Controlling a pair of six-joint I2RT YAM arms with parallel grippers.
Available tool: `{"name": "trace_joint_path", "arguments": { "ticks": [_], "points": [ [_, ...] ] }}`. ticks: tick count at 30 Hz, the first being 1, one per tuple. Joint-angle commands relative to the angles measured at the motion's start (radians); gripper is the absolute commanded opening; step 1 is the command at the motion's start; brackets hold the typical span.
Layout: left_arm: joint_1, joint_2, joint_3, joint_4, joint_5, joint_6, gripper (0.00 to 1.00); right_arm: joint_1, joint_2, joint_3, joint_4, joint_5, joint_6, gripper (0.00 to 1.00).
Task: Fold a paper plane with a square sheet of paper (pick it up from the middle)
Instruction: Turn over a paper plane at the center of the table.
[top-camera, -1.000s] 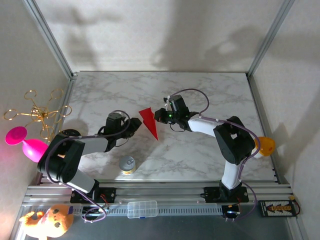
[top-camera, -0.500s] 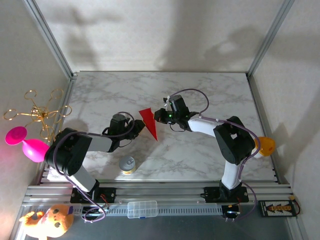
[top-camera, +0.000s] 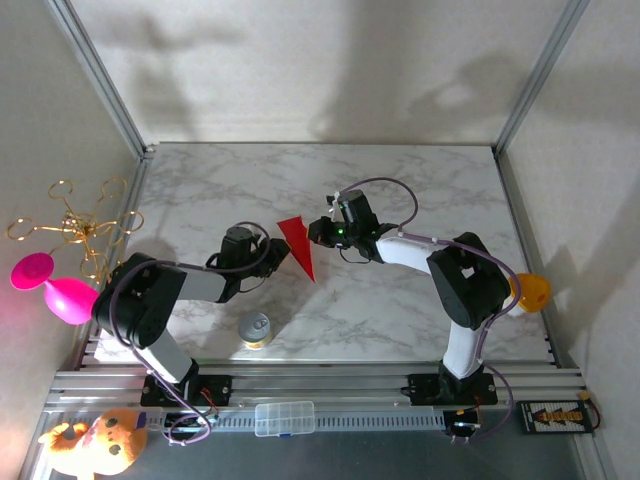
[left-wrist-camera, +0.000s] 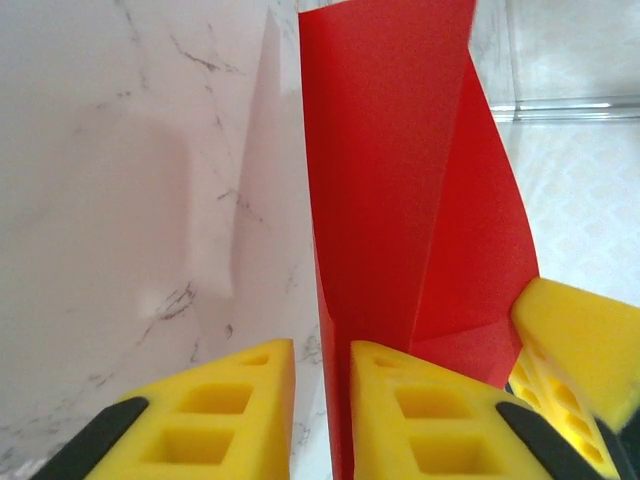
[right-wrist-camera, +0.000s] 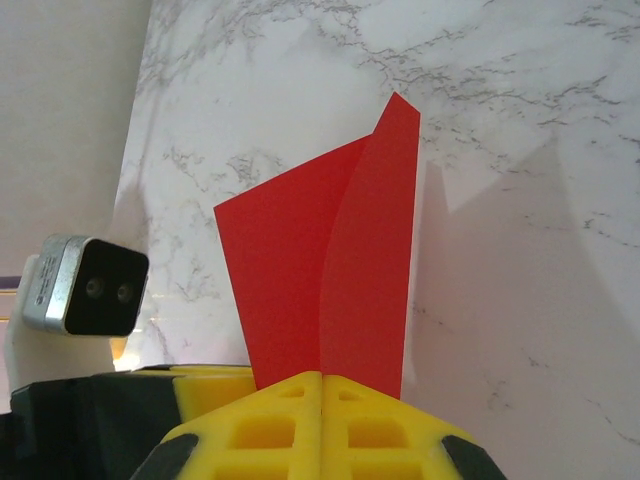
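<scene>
The red paper's wings stay narrow with my right gripper pinching it at its fold, so my right gripper needs to open and take the free outer edge (right-wrist-camera: 406, 300).
The red sheet of paper (top-camera: 298, 245) is folded into a narrow pointed shape and stands on edge above the marble table (top-camera: 400, 190). My right gripper (top-camera: 315, 235) is shut on one end of it, its pads (right-wrist-camera: 300, 410) pressed together on the fold (right-wrist-camera: 320, 270). From the left, my left gripper (top-camera: 283, 252) has reached the paper. A narrow gap remains between its yellow fingers (left-wrist-camera: 230, 410), and the paper's edge (left-wrist-camera: 400, 180) runs into that gap, against the right finger. A yellow finger of the right gripper (left-wrist-camera: 580, 340) shows past the paper.
A small metal can (top-camera: 255, 330) stands near the table's front edge, close to the left arm. A pink toy (top-camera: 55, 285) and a gold wire piece (top-camera: 75, 225) sit off the left edge. An orange object (top-camera: 530, 292) stands on the table at the right edge.
My left gripper has moved right up to the paper and its jaws have narrowed around the edge. The right gripper and the paper have stayed still.
</scene>
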Motion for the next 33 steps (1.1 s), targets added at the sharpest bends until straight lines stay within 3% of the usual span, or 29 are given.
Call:
{"name": "trace_joint_path", "arguments": {
  "ticks": [1, 11, 24, 33],
  "points": [
    [0.005, 0.034, 0.032, 0.024, -0.006, 0.010, 0.18, -0.008, -0.016, 0.002, 0.016, -0.027, 0.012, 0.00],
    [0.020, 0.095, 0.047, 0.145, 0.027, -0.034, 0.19, -0.016, -0.018, -0.021, 0.042, -0.049, 0.029, 0.00],
    [0.021, 0.150, 0.070, 0.200, 0.032, -0.086, 0.00, -0.033, -0.023, -0.054, 0.029, -0.041, 0.034, 0.00],
    [-0.003, 0.136, 0.120, 0.049, 0.031, 0.021, 0.00, -0.033, 0.017, -0.002, -0.104, 0.031, -0.043, 0.29]
  ]
}}
